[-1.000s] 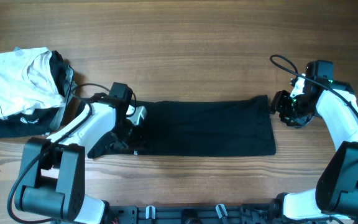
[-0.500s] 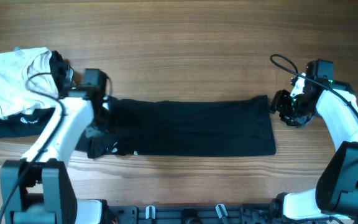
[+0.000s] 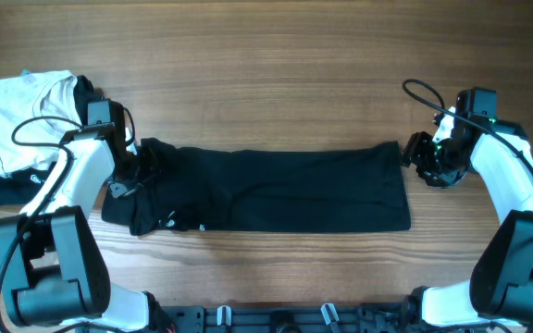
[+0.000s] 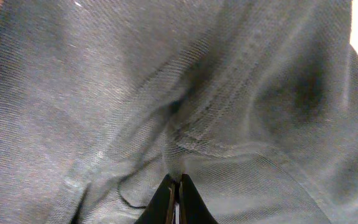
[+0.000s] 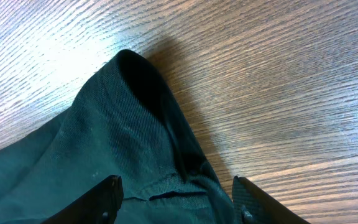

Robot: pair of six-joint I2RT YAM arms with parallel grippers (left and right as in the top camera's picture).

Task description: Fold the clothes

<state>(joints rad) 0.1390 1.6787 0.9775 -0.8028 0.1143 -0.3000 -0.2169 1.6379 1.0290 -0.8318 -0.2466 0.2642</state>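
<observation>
The bunched end of the black T-shirt juts out while my left gripper pinches beside its fold, so I need to open, take the smoother fabric farther in and pull (image 4: 238, 194) the bunched end inward.
The black T-shirt (image 3: 285, 190) lies folded into a long band across the middle of the table. My left gripper (image 3: 135, 166) is at its bunched left end, shut on a pinch of the fabric (image 4: 176, 163); cloth fills the left wrist view. My right gripper (image 3: 413, 157) is open at the shirt's upper right corner (image 5: 135, 93), its fingers (image 5: 176, 199) spread on either side of the fabric edge, holding nothing.
A folded white garment (image 3: 21, 120) lies on a folded black garment with white lettering (image 3: 26, 180) at the far left. Bare wooden table (image 3: 276, 74) lies behind the shirt and to its right (image 5: 278, 81).
My left gripper has pulled the shirt's left end leftward, from about the band's left quarter to its far left, bunching the cloth there. The right arm has not moved.
</observation>
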